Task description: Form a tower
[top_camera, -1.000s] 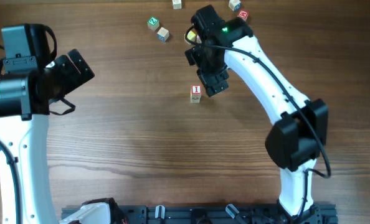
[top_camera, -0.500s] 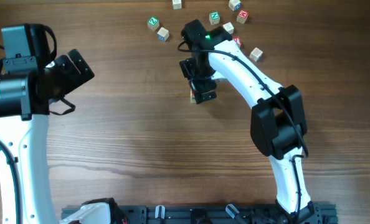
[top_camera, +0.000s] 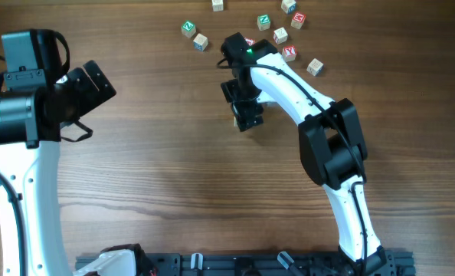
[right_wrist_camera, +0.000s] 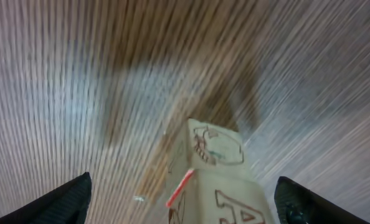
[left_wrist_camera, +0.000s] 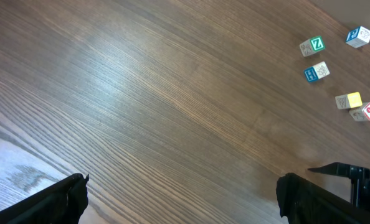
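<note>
The top cube sits twisted on the cube below, so the robot's right gripper needs to close around the tower where the cubes meet (right_wrist_camera: 220,172) and straighten them before another is added.
In the right wrist view the tower (right_wrist_camera: 217,177) rises between my right gripper's (right_wrist_camera: 185,208) two dark fingertips (right_wrist_camera: 63,200), close to the camera. Its pale wooden cubes show line drawings, a red edge and part of a red letter. The jaws stand wide, with a gap to the tower on each side, so the gripper is open. From overhead the right gripper (top_camera: 247,113) sits right over the tower and hides nearly all of it. My left gripper (top_camera: 97,83) hovers far off at the left, open, with only bare wood between its fingers (left_wrist_camera: 51,202).
Loose alphabet cubes lie scattered at the table's far edge: a green one (top_camera: 188,28), a plain one (top_camera: 201,41), another green one (top_camera: 263,21), a red one (top_camera: 289,52), and several more. The right arm (top_camera: 327,146) crosses the table's right half.
My right gripper has come down over the tower, jaws straddling it. That uncovered several loose cubes at the back. The left arm has not moved.
</note>
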You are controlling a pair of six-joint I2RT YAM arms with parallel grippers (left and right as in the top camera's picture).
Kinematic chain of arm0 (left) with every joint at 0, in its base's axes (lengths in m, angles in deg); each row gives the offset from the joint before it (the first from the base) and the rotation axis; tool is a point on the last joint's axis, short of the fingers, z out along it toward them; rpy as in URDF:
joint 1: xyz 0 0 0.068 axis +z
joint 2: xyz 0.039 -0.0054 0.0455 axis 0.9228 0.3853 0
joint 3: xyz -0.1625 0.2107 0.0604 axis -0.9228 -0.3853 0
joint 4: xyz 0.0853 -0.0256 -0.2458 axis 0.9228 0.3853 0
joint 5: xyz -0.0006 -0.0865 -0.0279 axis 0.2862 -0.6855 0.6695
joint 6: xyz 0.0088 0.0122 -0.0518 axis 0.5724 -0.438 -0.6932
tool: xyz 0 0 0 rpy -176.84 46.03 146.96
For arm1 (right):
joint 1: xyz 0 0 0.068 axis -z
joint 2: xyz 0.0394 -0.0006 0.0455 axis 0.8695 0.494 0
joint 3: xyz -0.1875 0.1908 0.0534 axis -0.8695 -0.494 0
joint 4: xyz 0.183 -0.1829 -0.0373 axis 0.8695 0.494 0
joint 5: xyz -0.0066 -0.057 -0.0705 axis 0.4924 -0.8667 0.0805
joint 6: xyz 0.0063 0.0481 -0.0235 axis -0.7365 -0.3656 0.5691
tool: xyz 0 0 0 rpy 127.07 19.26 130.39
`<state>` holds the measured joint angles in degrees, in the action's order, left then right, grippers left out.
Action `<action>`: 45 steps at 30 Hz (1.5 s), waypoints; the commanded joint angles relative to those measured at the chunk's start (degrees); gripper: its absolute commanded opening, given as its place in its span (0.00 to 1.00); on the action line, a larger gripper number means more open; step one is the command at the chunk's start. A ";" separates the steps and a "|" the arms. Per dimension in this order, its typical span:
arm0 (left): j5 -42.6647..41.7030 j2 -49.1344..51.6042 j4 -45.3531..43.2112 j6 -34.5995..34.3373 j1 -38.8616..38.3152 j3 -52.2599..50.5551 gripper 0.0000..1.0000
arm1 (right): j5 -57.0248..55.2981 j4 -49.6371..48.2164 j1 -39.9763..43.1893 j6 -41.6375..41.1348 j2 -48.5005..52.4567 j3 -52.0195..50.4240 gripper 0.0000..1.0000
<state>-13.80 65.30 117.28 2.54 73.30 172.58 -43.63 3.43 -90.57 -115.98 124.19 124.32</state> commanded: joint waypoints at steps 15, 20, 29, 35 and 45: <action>0.31 -0.83 0.00 -0.57 0.22 -0.07 1.00 | -3.82 0.22 -0.02 -4.26 1.01 0.33 0.85; 0.31 -0.83 0.00 -0.57 0.22 -0.07 1.00 | -2.56 0.33 -0.02 -4.20 1.01 0.33 0.72; 0.31 -0.83 0.00 -0.55 0.22 -0.07 1.00 | -2.54 1.66 -0.02 -4.02 1.01 0.33 0.64; 0.31 -0.83 0.00 -0.57 0.22 -0.07 1.00 | -2.47 1.62 -0.02 -4.02 1.01 0.33 0.59; 0.31 -0.83 0.00 -0.55 0.22 -0.07 1.00 | -2.08 1.60 -0.02 -4.04 1.01 0.33 0.52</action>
<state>-13.80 65.30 117.28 2.54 73.30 172.58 -46.58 4.77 -90.57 -119.56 124.21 124.32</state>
